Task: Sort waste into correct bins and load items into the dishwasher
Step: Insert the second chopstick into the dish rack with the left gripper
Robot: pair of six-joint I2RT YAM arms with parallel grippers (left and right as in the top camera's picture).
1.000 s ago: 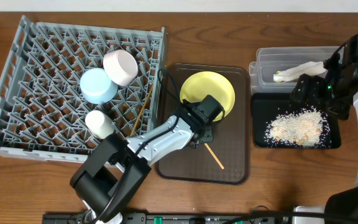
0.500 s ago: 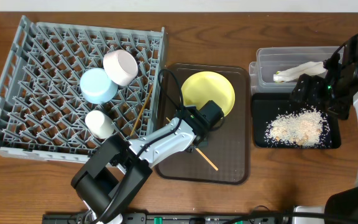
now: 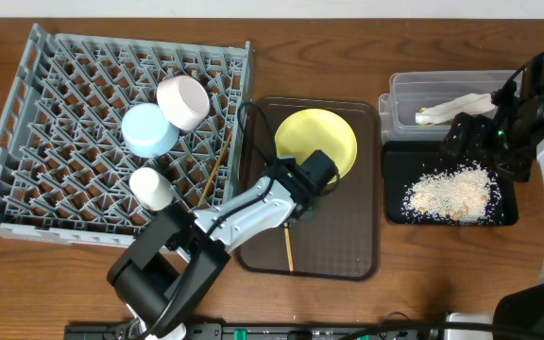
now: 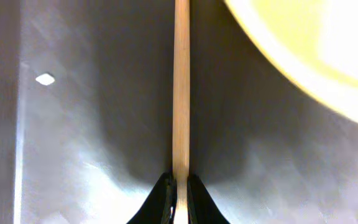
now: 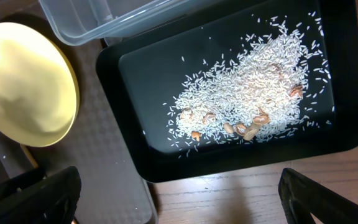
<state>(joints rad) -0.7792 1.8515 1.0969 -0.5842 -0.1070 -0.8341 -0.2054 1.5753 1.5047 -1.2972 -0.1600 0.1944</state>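
Note:
My left gripper will set the thin wooden chopstick down beside the second chopstick in the grey rack (image 3: pixel 219 170), near the brown tray.
My left gripper (image 3: pixel 294 210) is shut on a thin wooden chopstick (image 3: pixel 289 247) over the brown serving tray (image 3: pixel 357 255); in the left wrist view the stick (image 4: pixel 181 93) runs straight out from the jaws (image 4: pixel 180 186). The yellow plate (image 3: pixel 316 142) lies on that tray beside it. The light blue bowl (image 3: pixel 149 129), white bowl (image 3: pixel 182 102) and white cup (image 3: pixel 151 188) sit in the grey rack (image 3: pixel 55 85). The clear tub (image 3: pixel 442 87) holds the napkin (image 3: pixel 456 106) and green wrapper (image 3: pixel 423 116). Rice scraps (image 3: pixel 447 194) lie in the black tray (image 3: pixel 393 212). My right gripper (image 3: pixel 480 151) hovers open and empty above it.
A second chopstick (image 3: pixel 217 168) leans in the rack near its right edge. A single rice grain (image 4: pixel 45 79) lies on the brown tray. The right wrist view shows the black tray (image 5: pixel 135 155), the tub's corner (image 5: pixel 104 18) and the yellow plate (image 5: pixel 23 87).
The chopstick in my left gripper has swung from pointing to the lower right to pointing straight at the table's front edge. The right arm has not moved.

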